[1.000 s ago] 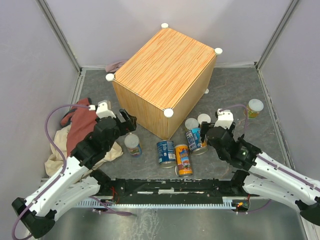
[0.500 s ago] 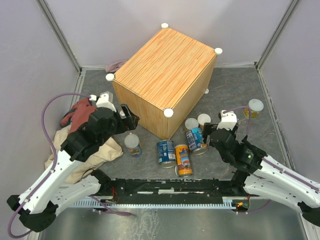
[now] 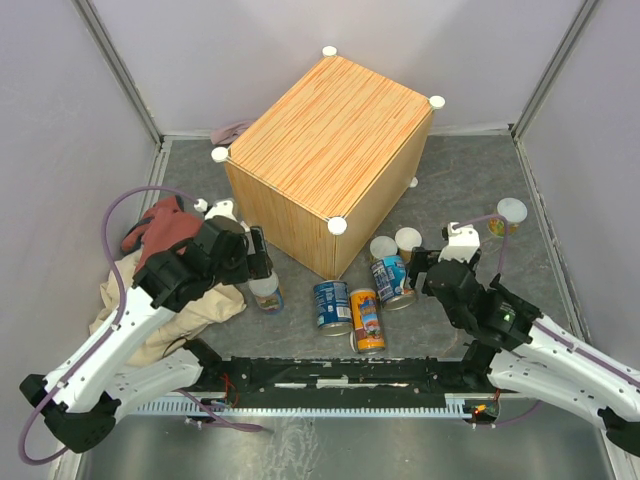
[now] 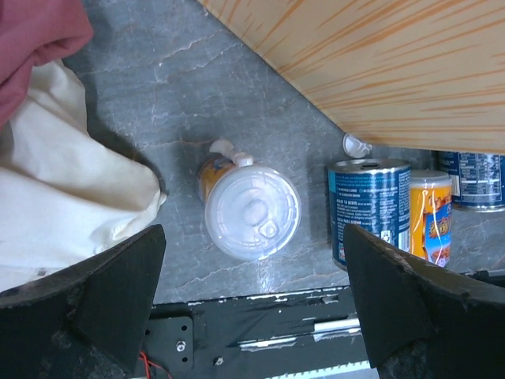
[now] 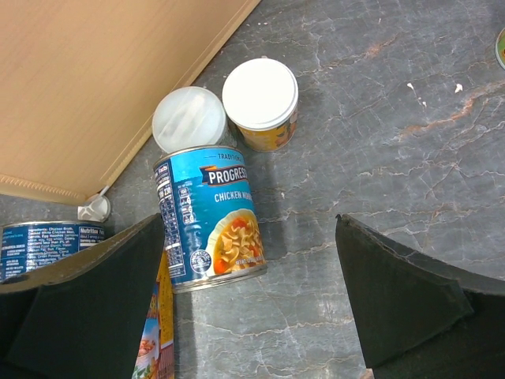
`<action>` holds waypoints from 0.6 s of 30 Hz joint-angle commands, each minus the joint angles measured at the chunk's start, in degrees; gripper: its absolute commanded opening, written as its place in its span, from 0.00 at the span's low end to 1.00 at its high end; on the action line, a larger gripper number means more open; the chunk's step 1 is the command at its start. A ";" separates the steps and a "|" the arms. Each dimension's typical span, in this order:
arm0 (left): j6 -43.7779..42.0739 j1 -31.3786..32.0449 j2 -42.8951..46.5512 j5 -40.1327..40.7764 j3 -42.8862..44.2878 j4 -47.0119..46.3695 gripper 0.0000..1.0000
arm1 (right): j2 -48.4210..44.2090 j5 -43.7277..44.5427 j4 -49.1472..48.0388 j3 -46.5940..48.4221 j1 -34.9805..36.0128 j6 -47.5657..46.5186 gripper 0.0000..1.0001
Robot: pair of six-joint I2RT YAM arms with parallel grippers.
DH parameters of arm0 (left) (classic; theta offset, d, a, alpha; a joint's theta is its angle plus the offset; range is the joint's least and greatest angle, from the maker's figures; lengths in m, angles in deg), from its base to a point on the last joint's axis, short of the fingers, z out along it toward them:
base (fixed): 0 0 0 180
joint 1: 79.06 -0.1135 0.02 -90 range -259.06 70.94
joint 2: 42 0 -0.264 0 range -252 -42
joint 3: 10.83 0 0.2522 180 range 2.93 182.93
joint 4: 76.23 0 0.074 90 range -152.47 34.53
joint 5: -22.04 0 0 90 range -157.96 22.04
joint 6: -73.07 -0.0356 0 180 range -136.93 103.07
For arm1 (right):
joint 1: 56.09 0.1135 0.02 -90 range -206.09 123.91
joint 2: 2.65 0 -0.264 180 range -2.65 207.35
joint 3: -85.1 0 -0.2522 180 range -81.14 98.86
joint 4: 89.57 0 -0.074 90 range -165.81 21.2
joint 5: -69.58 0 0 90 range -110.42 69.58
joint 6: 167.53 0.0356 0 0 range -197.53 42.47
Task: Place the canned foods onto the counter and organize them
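Note:
My left gripper is to close around the lid point(image 3: 264, 284) point(image 4: 252, 212) of the short can with the pale lid that stands beside the beige cloth.
The counter point(image 3: 330, 150), a wood-grain box with white corner caps, stands at the back. In front of it on the floor are a short pale-lidded can point(image 3: 266, 292), two blue cans point(image 3: 331, 302) point(image 3: 392, 280), a lying orange can point(image 3: 367, 320) and two pale-lidded cans point(image 3: 383, 247) point(image 3: 408, 238). One more can point(image 3: 510, 215) stands far right. My left gripper point(image 4: 256, 308) hangs open over the short pale-lidded can point(image 4: 252, 212), not touching it. My right gripper point(image 5: 248, 304) is open above the blue soup can point(image 5: 213, 217), holding nothing.
A red cloth point(image 3: 165, 228) and a beige cloth point(image 3: 135, 300) lie heaped at the left, close to my left arm. A pink cloth point(image 3: 228, 131) peeks out behind the counter. Grey walls close in the floor point(image 3: 470, 170) on three sides. A black rail point(image 3: 340, 375) runs along the near edge.
My left gripper has moved toward the front from beside the counter's wall to above the short pale-lidded can. The right arm has shifted slightly. No can has moved.

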 commanded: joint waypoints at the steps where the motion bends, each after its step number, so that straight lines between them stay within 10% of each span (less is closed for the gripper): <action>1: 2.05 0.49 0.85 -3.26 0.58 1.67 0.99 | -1.55 -0.14 -0.38 -0.65 0.41 0.45 0.97; 18: 4.98 7.42 -8.86 4.94 -2.33 1.36 0.99 | -6.38 -1.62 1.82 -2.88 0.41 1.53 0.98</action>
